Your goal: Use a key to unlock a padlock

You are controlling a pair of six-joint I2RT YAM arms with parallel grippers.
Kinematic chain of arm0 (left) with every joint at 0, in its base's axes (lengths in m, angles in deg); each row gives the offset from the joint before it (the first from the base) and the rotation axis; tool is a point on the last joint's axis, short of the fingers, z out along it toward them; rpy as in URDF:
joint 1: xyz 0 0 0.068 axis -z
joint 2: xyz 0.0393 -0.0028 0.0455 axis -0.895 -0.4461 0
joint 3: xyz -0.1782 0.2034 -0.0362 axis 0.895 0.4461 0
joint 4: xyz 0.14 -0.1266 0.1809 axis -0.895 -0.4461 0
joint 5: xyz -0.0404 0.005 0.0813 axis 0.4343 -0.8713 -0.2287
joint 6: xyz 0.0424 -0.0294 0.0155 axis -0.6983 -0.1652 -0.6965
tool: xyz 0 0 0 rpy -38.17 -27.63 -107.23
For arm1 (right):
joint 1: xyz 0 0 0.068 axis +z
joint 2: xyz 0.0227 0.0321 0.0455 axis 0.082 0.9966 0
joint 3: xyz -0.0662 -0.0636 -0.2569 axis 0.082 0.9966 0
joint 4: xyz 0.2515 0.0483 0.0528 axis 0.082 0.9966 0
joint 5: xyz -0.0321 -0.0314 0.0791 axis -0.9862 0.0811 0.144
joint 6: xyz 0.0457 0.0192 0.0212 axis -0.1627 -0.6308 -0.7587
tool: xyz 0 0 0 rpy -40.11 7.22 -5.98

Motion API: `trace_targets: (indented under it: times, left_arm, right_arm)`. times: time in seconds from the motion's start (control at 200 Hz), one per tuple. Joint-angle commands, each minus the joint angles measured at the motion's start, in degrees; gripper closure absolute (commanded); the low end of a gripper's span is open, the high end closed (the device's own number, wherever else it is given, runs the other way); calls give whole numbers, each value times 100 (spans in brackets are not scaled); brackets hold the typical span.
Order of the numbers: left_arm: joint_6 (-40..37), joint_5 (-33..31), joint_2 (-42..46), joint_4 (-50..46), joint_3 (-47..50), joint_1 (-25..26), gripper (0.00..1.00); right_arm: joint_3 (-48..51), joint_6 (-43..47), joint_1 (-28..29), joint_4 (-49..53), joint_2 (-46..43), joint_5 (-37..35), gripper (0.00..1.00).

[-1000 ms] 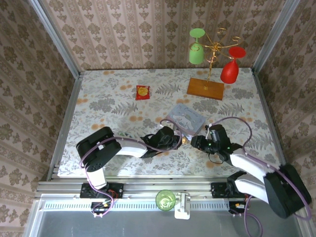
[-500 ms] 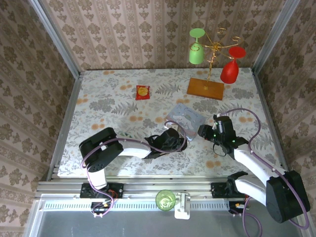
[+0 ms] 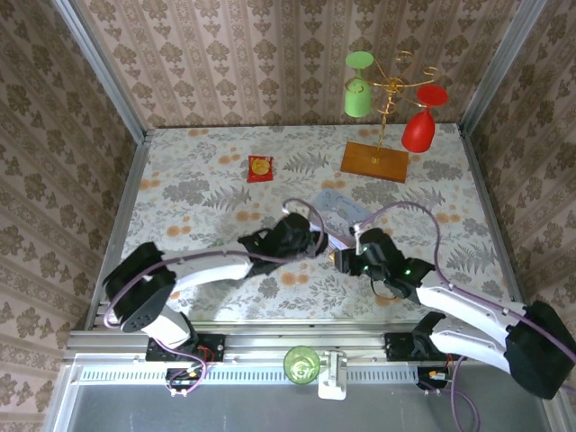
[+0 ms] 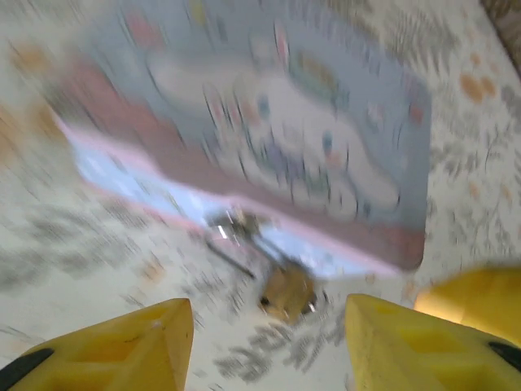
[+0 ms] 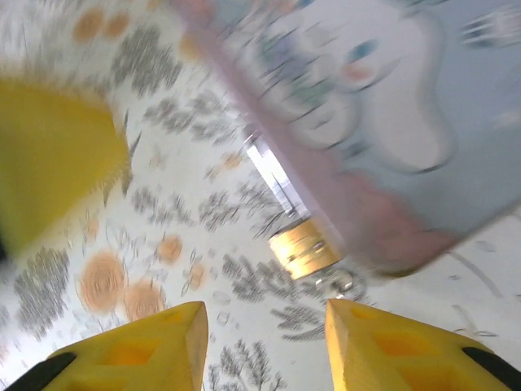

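Note:
Next, my right gripper grips the brass body (image 5: 305,248) of the padlock and pulls while my left gripper steadies the tin, because the padlock's shackle hooks through the tin's clasp.
The small brass padlock (image 5: 305,244) lies on the floral cloth against the edge of the pale blue tin (image 5: 391,122), its silvery shackle (image 5: 273,175) pointing away. A small silvery ring (image 5: 342,282) sits at the padlock's other end; I cannot tell whether it is the key. My right gripper (image 5: 264,308) hovers just short of the padlock, open, nothing between its fingers. In the blurred left wrist view the padlock (image 4: 286,293) lies just ahead of my open, empty left gripper (image 4: 267,314). From above, the left gripper (image 3: 304,236) and right gripper (image 3: 349,258) flank the tin's near corner.
The tin (image 3: 340,209) lies mid-table. A red-and-yellow packet (image 3: 260,167) is at the back left. A wooden-based rack (image 3: 374,160) with a green and a red glass stands at the back right. The other gripper's yellow finger (image 5: 57,155) is close by.
The left jaws have opened and that gripper has drawn back up and left, off the padlock. The right gripper swung away, then came back to the front left, beside the padlock.

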Motion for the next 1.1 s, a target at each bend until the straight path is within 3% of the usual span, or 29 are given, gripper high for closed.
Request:
trace_targets:
  times: [0.0, 0.15, 0.285, 0.38, 0.55, 0.685, 0.78, 0.86, 0.935, 1.095]
  left_arm:
    - [-1039, 98, 213, -961, -526, -648, 44]
    - [-1795, 492, -304, -1301, -1298, -1364, 41]
    - [-2424, 710, -1214, -1672, -2310, -1393, 31]
    - [-2641, 1148, -2015, -1884, -3027, -1434, 29]
    - [-2883, 1163, -2939, -2254, -3877, -1436, 27]
    - [-2964, 895, -3142, -2371, -3915, -1416, 33]
    - [-2856, 693, -3024, -2268, -3593, -1382, 34]
    - [-2775, 556, -2888, -2208, -3327, -1359, 34]
    - [-2675, 573, -2765, -2080, -3083, -1367, 34]
    - [-2494, 587, -2537, -2004, -2804, -1375, 36]
  right_arm:
    - [-245, 462, 701, 108, 420, -1759, 56]
    - [-334, 880, 1232, -355, 1266, -2693, 52]
    - [-676, 1023, 1442, -397, 2092, -3281, 49]
    - [-844, 1029, 1442, -494, 2502, -3426, 48]
    - [-1207, 1018, 1451, -289, 3153, -3686, 46]
    - [-1458, 817, 1469, -23, 3641, -4047, 51]
    - [-1554, 773, 1468, 42, 3830, -4191, 62]
    - [-1573, 666, 1476, 229, 3791, -3967, 65]
    - [-1345, 386, 1440, 216, 3445, -3543, 75]
    - [-450, 105, 993, -669, 2490, -1760, 76]
